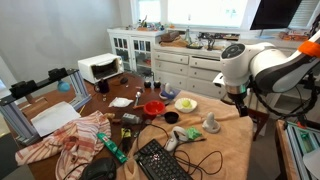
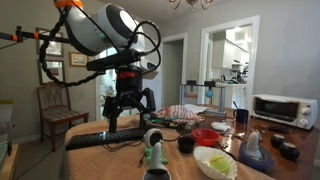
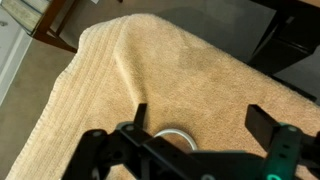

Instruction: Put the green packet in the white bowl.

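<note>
I need to move my gripper next to the end of the green packet [image 1: 193, 132], which is beside the grey object near the black bowl, and close it there.
The white bowl [image 1: 186, 103] with a pale yellowish-green inside stands mid-table beside the red bowl [image 1: 153, 108]; it also shows at the near edge in an exterior view [image 2: 215, 163]. I can pick out the green packet in an exterior view. My gripper [image 1: 238, 98] hangs open and empty above the tan towel [image 1: 226, 142] at the table's end, well away from the white bowl. It shows in an exterior view [image 2: 128, 118] with fingers spread. In the wrist view my gripper [image 3: 203, 115] is over bare towel [image 3: 180, 70], with a small pale ring [image 3: 176, 133] below the jaws.
A long dark-green thing [image 1: 112, 148], a keyboard [image 1: 160, 160], a red-and-white cloth [image 1: 70, 135] and a grey object [image 1: 212, 124] crowd the table. A toaster oven [image 1: 98, 67] stands at the back. A wooden chair [image 2: 58, 105] is beyond the table's end.
</note>
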`<state>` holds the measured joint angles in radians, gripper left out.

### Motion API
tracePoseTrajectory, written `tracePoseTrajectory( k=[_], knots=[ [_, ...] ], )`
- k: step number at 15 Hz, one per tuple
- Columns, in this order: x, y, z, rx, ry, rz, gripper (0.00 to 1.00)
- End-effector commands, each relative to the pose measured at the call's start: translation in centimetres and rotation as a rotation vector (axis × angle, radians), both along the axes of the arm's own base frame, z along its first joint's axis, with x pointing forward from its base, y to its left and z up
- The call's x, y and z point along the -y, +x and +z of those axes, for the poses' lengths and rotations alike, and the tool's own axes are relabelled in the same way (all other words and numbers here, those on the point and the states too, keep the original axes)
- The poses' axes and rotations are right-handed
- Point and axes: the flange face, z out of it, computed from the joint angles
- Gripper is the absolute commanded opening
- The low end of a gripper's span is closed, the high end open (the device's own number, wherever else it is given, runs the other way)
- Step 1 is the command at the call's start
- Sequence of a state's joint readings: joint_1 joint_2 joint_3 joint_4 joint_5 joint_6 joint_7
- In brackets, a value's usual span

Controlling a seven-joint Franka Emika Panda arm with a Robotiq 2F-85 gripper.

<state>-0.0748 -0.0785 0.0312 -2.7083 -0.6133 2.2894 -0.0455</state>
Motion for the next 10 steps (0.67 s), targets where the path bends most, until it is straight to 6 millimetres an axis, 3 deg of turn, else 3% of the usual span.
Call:
tracePoseTrajectory(
  k=[1, 4, 10],
  knots=[
    [-0.22, 1.08, -3.04, -0.111, -0.096, 0.133, 1.0],
    [-0.57, 1.74, -3.32, -0.13, -0.127, 0.214, 1.0],
    [-0.82, 1.76, -2.78, -0.104, -0.105, 0.184, 1.0]
  ],
)
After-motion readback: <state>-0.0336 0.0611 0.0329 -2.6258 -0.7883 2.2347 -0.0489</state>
